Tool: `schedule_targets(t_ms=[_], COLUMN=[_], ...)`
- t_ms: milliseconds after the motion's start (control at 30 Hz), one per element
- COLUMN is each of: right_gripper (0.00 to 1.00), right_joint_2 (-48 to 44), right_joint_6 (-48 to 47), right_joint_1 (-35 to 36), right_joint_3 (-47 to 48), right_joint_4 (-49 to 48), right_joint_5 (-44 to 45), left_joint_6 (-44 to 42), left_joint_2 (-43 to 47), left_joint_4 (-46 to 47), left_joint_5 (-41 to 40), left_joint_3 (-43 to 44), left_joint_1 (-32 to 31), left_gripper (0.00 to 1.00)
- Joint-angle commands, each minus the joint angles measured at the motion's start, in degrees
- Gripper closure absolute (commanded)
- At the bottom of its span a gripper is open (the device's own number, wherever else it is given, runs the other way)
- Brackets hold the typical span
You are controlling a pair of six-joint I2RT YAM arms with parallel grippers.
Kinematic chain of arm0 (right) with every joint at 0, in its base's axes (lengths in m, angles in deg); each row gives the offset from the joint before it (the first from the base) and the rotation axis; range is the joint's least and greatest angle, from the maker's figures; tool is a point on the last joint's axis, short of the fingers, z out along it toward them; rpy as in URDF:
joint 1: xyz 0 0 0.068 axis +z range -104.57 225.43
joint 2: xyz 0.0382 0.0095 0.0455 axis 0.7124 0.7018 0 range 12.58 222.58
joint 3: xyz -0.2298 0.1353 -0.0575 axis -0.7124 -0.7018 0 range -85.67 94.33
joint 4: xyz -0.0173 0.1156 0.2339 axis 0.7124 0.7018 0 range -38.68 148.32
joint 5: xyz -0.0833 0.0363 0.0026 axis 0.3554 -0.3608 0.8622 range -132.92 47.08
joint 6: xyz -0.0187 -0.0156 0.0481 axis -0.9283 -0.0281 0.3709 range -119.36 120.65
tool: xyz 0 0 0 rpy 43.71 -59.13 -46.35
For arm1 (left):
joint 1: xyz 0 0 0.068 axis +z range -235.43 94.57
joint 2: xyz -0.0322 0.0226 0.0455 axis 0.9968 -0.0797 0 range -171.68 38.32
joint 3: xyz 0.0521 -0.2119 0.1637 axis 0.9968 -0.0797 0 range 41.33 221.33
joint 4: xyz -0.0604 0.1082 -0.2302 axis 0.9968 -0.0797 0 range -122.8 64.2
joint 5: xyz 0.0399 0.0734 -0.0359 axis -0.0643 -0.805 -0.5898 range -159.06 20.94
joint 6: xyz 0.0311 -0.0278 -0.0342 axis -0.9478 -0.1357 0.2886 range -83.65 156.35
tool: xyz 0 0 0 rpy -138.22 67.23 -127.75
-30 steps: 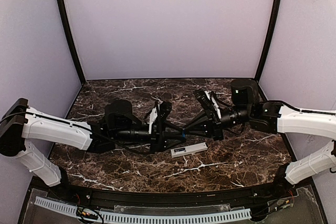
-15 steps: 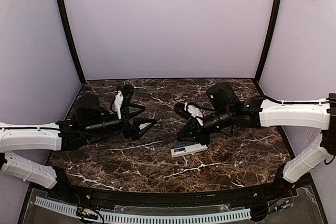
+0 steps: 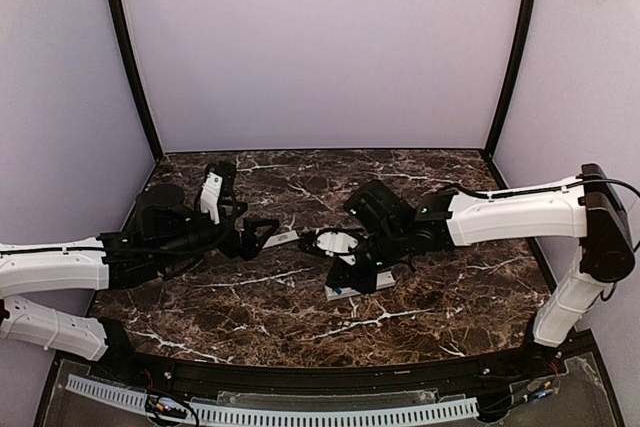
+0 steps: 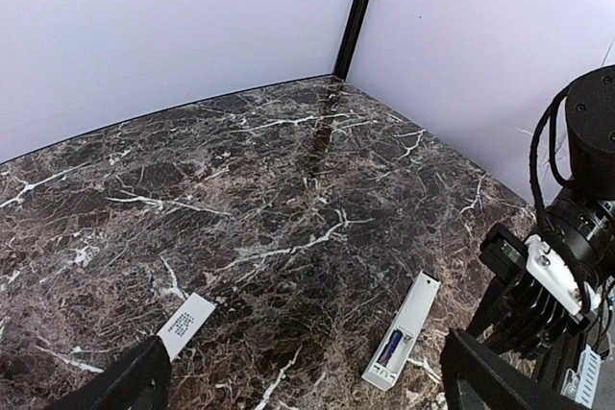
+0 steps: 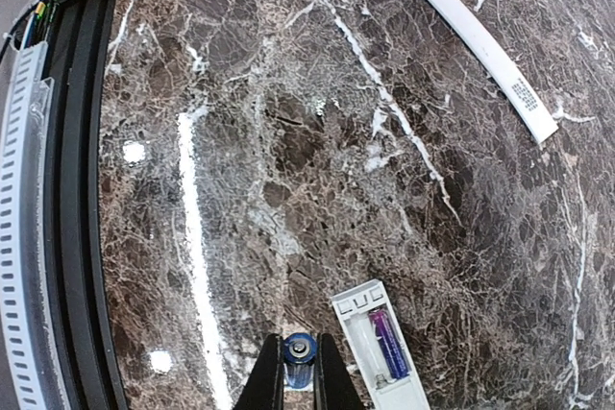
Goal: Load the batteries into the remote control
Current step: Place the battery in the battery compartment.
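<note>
The robot's right gripper will let go of the blue battery in the bare slot of the remote control (image 3: 345,289) (image 5: 366,346), beside the seated battery.
The remote control (image 5: 381,352) lies on the marble with its back open, one purple battery (image 5: 388,342) seated in the right-hand slot and the other slot bare. My right gripper (image 5: 300,373) hovers just left of that open end, shut on a second, blue battery (image 5: 300,350) held end-on between the fingers. From above, the right gripper (image 3: 340,269) hangs over the remote control (image 3: 338,293). My left gripper (image 3: 262,234) is open and holds nothing, well left of the remote control (image 4: 404,331).
The remote's loose white cover (image 5: 492,62) lies flat on the marble, close to the left gripper's fingertip (image 4: 130,386), and shows as a pale strip (image 3: 287,238) from above. The right arm's wrist (image 4: 572,237) fills the right side of the left wrist view.
The two grippers were meeting mid-table; the left has opened and drawn back to the left. The right arm has swung left and down over the remote, battery in its jaws.
</note>
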Motion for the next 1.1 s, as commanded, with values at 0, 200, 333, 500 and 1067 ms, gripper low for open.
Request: schedule_targets(t_ms=[0, 200, 333, 500, 1067], right_gripper=[1.0, 1.0, 1.0, 1.0, 1.0], right_joint_2=[2.83, 5.07, 6.15, 6.66, 8.95], right_joint_6=[-3.65, -5.82, -6.8, -7.35, -8.79], right_joint_1=[0.67, 0.98, 0.95, 0.96, 0.95], right_joint_3=[3.28, 3.49, 3.39, 2.52, 2.38], right_joint_4=[3.02, 2.7, 2.6, 1.31, 0.11], right_joint_5=[5.15, 7.35, 8.37, 9.15, 12.6], left_joint_6=[1.11, 1.06, 0.91, 0.83, 0.61], left_joint_2=[0.05, -0.27, -0.35, -0.6, -1.57], left_joint_4=[-1.27, -0.81, -0.67, -0.29, 0.75], left_joint_5=[-0.36, 0.07, 0.34, 0.72, 1.38], left_joint_3=[-1.11, -1.13, -1.24, -1.48, -1.64], left_joint_1=[0.41, 0.36, 0.39, 0.37, 0.35], left_gripper=[0.01, 0.01, 0.01, 0.01, 0.02])
